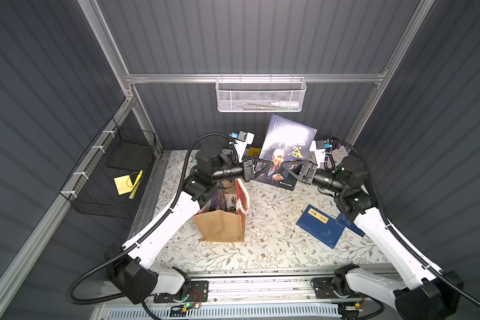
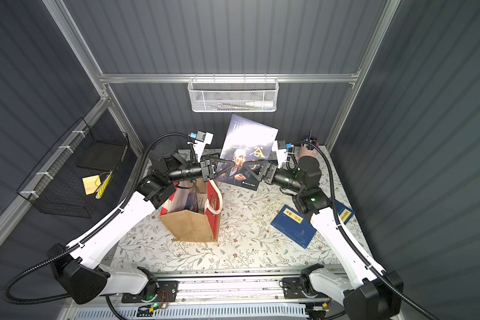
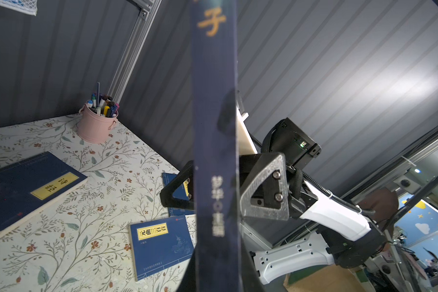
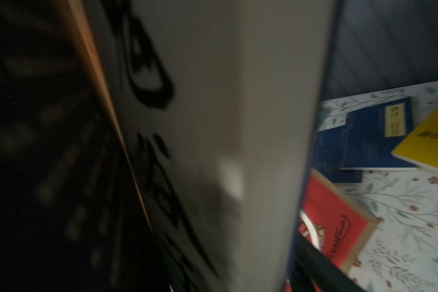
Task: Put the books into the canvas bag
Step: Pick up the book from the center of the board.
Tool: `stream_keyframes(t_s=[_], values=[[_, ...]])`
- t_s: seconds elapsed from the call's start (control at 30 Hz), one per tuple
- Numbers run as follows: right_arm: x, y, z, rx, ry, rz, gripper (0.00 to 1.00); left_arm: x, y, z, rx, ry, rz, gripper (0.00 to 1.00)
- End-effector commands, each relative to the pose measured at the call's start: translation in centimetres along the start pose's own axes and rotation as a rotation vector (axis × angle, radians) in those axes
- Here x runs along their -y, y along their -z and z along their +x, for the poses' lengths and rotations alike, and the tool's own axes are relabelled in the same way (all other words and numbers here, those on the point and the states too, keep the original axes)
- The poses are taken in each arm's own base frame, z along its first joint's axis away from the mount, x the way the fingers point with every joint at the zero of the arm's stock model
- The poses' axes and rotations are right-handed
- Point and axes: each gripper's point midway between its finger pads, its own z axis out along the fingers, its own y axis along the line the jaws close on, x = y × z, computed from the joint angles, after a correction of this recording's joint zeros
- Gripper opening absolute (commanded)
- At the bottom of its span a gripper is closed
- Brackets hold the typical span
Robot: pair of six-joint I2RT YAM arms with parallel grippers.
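I need to retake the spine higher (image 3: 215, 126) with my left gripper while my right gripper steadies the dark book, because my left gripper pinches the book low on its spine.
A dark book with a portrait cover (image 1: 286, 144) (image 2: 247, 141) stands upright in the air over the back of the table. My left gripper (image 1: 272, 165) (image 2: 234, 164) is shut on its edge; in the left wrist view its spine (image 3: 215, 126) runs up from my jaws. My right gripper (image 1: 284, 166) (image 2: 245, 166) faces it, open, with its fingers (image 3: 263, 187) on either side of the book. The canvas bag (image 1: 219, 227) (image 2: 189, 224) stands open below my left arm with books inside (image 1: 227, 202). Navy books (image 1: 320, 225) (image 3: 23, 187) and a yellow one (image 4: 430, 136) lie on the table.
A white mesh basket (image 1: 261, 95) hangs on the back rail. A black wire basket (image 1: 108, 177) on the left wall holds a yellow sticky note. A pink pen cup (image 3: 95, 126) stands in the back right corner. Another navy book (image 2: 344, 213) lies under my right arm.
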Motion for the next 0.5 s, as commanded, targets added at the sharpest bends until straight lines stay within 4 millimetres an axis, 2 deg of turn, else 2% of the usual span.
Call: stream_keyframes(t_s=[0.0,0.03,0.13,0.2,0.27,0.3,0.37,0.47], values=[[-3.8,0.1,-0.9,-0.012,0.017,-0.144,0.74,2.5,1.2,-2.2,0.064,-0.040,0.056,0.00],[-3.8,0.1,-0.9,-0.010,0.013,-0.143,0.68,1.9,1.3,-2.2,0.067,-0.031,0.027,0.00],[-3.3,0.3,-0.7,-0.007,0.005,-0.099,0.40,0.4,1.9,-2.1,0.068,-0.002,-0.057,0.03],[-2.9,0.5,-0.4,-0.012,0.006,-0.057,0.25,0.0,2.1,-2.2,0.064,0.015,-0.071,0.14],[-2.9,0.5,0.0,-0.034,0.016,-0.038,0.18,-0.5,2.1,-2.0,0.049,0.036,-0.078,0.25],[-2.8,0.4,0.3,-0.051,0.019,-0.023,0.16,0.2,2.3,-2.8,0.056,0.026,-0.067,0.32],[-2.7,0.2,0.9,-0.088,0.035,-0.001,0.13,0.2,2.5,-3.2,0.049,0.030,-0.063,0.44],[-2.9,-0.2,1.8,-0.142,0.055,0.001,0.13,0.2,3.1,-4.1,0.049,0.032,-0.046,0.50]])
